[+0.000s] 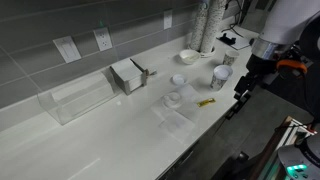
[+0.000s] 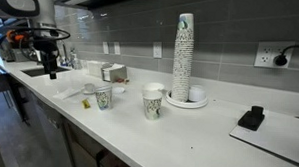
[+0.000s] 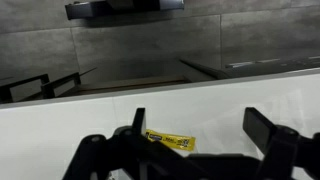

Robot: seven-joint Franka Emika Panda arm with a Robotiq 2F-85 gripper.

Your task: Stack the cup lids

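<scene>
I'll next close on the rim of the cup lid (image 1: 228,69) atop the paper cup nearer the counter's front edge with my gripper.
Two cup lids lie apart on the white counter in an exterior view: one lid (image 1: 178,80) farther back and another lid (image 1: 174,98) nearer the front, both translucent whitish discs. My gripper (image 1: 243,88) hangs over the counter's front edge, to the right of the lids and apart from them. It also shows in the other exterior view (image 2: 52,68). In the wrist view the gripper (image 3: 200,130) is open and empty, with no lid in sight there.
A yellow packet (image 1: 206,102) lies between the lids and my gripper, also in the wrist view (image 3: 170,140). Two paper cups (image 1: 220,76) (image 1: 228,60), a white bowl (image 1: 188,56), a flat clear square piece (image 1: 172,117), a metal holder (image 1: 128,75), a clear box (image 1: 75,97) and a tall cup stack (image 2: 182,57) stand around.
</scene>
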